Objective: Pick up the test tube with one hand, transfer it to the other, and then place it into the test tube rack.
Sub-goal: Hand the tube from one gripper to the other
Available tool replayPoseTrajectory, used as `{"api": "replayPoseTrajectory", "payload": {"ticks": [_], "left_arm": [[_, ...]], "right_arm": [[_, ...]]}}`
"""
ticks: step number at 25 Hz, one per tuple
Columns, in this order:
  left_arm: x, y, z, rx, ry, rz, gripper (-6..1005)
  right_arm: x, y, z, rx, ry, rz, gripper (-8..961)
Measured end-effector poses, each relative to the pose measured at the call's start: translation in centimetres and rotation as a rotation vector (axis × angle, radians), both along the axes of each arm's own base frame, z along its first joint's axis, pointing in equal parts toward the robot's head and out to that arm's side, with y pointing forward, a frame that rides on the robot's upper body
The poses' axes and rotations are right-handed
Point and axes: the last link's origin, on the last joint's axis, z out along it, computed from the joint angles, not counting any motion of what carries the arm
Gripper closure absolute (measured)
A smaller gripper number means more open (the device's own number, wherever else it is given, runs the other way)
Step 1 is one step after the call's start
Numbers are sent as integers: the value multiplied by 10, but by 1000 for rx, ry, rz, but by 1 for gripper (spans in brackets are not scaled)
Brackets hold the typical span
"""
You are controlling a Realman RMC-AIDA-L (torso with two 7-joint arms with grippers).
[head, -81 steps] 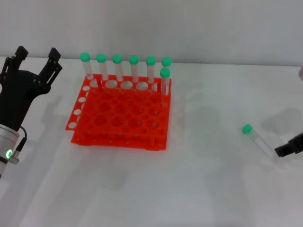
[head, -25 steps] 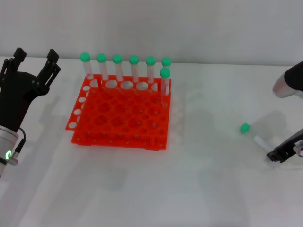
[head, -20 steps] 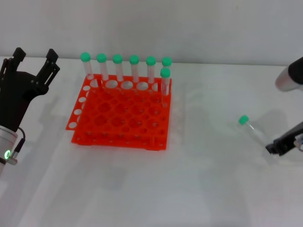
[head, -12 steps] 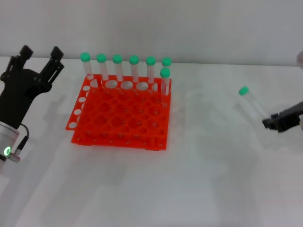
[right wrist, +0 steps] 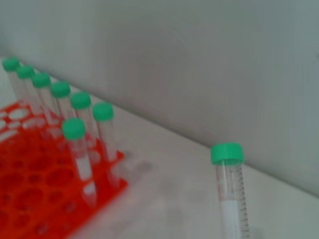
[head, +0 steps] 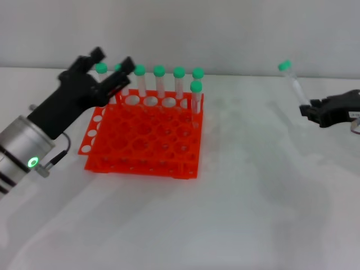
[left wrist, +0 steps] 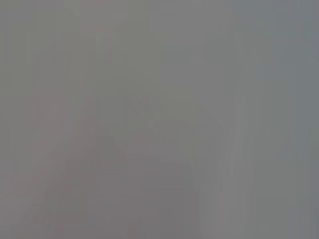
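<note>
Next, my right gripper hands the test tube over to my left gripper, letting go of it above the rack's back corner closest to my right gripper [head: 210, 66].
My right gripper [head: 308, 111], slim and all black, is at the right edge of the head view, shut on the lower end of the test tube [head: 293, 85]. The tube stands nearly upright above the table, green cap on top. It also shows in the right wrist view [right wrist: 231, 192]. My left gripper [head: 111, 64], large and black with a silver wrist and green light, is open and raised over the rear left corner of the orange-red rack [head: 143, 139]. The left wrist view shows only grey.
Several green-capped tubes [head: 159, 81] stand in the rack's back row, and one more [head: 196, 101] stands at its right side. They also show in the right wrist view [right wrist: 61, 99]. A pale wall runs behind the white table [head: 247, 197].
My right gripper lifted the tube off the table, raised it and tipped it upright. My left gripper swung from the far left up and inward, over the rack's rear left corner.
</note>
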Motion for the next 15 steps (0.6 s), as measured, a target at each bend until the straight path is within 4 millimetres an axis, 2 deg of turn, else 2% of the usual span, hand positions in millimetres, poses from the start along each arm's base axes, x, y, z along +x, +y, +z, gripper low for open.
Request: {"api": "replayPoseTrajectory", "payload": {"ticks": [8, 15], "left_arm": [[29, 21, 2, -233, -45, -67, 174], [54, 36, -15, -397, -21, -65, 176]], "right_arm": [[0, -2, -19, 2, 130, 161, 735], [-6, -6, -28, 5, 197, 246, 726]]}}
